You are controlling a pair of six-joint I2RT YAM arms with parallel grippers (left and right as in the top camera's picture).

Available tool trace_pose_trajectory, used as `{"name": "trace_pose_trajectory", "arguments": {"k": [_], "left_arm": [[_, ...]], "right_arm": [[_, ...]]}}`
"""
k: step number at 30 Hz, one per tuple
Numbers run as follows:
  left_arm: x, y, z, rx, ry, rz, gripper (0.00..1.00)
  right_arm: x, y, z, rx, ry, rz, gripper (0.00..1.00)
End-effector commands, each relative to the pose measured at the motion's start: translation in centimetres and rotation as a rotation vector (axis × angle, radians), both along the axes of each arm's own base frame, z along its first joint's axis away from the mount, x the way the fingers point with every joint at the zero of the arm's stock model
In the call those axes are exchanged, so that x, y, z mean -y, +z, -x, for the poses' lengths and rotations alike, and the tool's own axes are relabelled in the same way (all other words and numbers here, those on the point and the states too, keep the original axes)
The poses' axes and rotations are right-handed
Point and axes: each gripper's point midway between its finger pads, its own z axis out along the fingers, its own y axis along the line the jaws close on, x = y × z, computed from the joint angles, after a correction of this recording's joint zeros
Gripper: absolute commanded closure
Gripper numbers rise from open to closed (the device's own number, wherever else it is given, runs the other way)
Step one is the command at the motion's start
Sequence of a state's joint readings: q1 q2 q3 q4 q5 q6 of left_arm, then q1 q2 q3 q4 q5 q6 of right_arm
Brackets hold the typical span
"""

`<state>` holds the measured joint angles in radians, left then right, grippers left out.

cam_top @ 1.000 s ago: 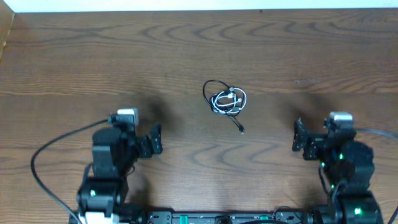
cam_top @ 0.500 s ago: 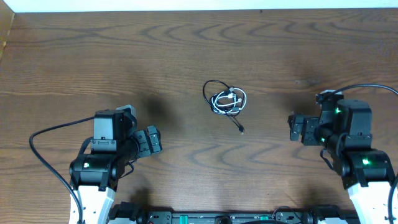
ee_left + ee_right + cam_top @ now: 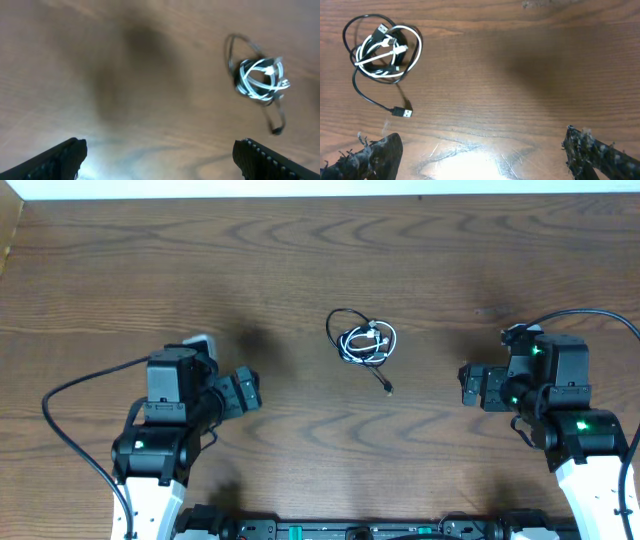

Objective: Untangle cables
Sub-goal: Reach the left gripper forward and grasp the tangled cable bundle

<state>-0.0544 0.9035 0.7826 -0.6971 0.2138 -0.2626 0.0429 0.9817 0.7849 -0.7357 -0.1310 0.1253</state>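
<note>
The left gripper should grab the tangle's side (image 3: 346, 345) (image 3: 242, 83) that faces it, where the white cord's coil and the black cord run together next to the black loop.
The cables (image 3: 365, 342) lie in one small tangle near the table's middle: a thin white cord coiled inside a thin black cord, whose loose end trails to a plug (image 3: 388, 388). The same tangle sits at the right in the left wrist view (image 3: 260, 79) and at the upper left in the right wrist view (image 3: 382, 47). My left gripper (image 3: 248, 393) is open, well to the left of the tangle and nearer the front edge. On the other side, my right gripper (image 3: 470, 385) is open too. Nothing is between either pair of fingers.
The brown wooden table (image 3: 320, 260) stretches bare around the tangle. A thick black arm wire (image 3: 70, 395) loops out at the left and another (image 3: 585, 315) at the right. The table's far edge meets a white wall at the top.
Both arms have shifted only a little, the right gripper sinking slightly. The cables have not moved.
</note>
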Motion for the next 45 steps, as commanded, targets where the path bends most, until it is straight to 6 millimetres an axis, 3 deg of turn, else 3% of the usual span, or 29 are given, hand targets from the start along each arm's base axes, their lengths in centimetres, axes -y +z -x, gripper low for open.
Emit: {"name": "trace_pose_trajectory", "arguments": {"k": [1, 8, 14, 17, 25, 29, 36, 45], "left_arm": [[0.9, 0.3, -1.1, 0.007, -0.028, 0.039, 0.02], [2.9, -2.2, -3.4, -0.050, -0.049, 0.065, 0.01], [8.6, -4.0, -6.6, -0.006, -0.203, 0.088, 0.05], [10.3, -4.7, -7.4, -0.030, -0.239, 0.085, 0.10], [12.7, -3.9, -11.2, -0.100, -0.294, 0.040, 0.11], [13.1, -5.3, -13.1, -0.093, -0.283, 0.013, 0.11], [15.3, -8.7, -14.1, -0.107, -0.322, 0.007, 0.11], [19.8, -13.5, -13.4, -0.132, -0.416, -0.006, 0.12]], "right_arm": [[-0.1, 0.8, -0.4, 0.018, -0.013, -0.022, 0.01], [-0.1, 0.8, -0.4, 0.017, -0.013, -0.021, 0.01], [-0.1, 0.8, -0.3, 0.015, -0.013, -0.022, 0.01], [-0.1, 0.7, -0.2, 0.010, -0.013, -0.021, 0.01], [-0.1, 0.6, -0.1, 0.005, -0.013, -0.021, 0.01], [-0.1, 0.6, -0.1, 0.004, -0.013, -0.021, 0.01], [-0.1, 0.5, 0.0, -0.004, -0.013, -0.020, 0.01], [-0.1, 0.3, 0.4, -0.020, -0.013, -0.019, 0.01]]}}
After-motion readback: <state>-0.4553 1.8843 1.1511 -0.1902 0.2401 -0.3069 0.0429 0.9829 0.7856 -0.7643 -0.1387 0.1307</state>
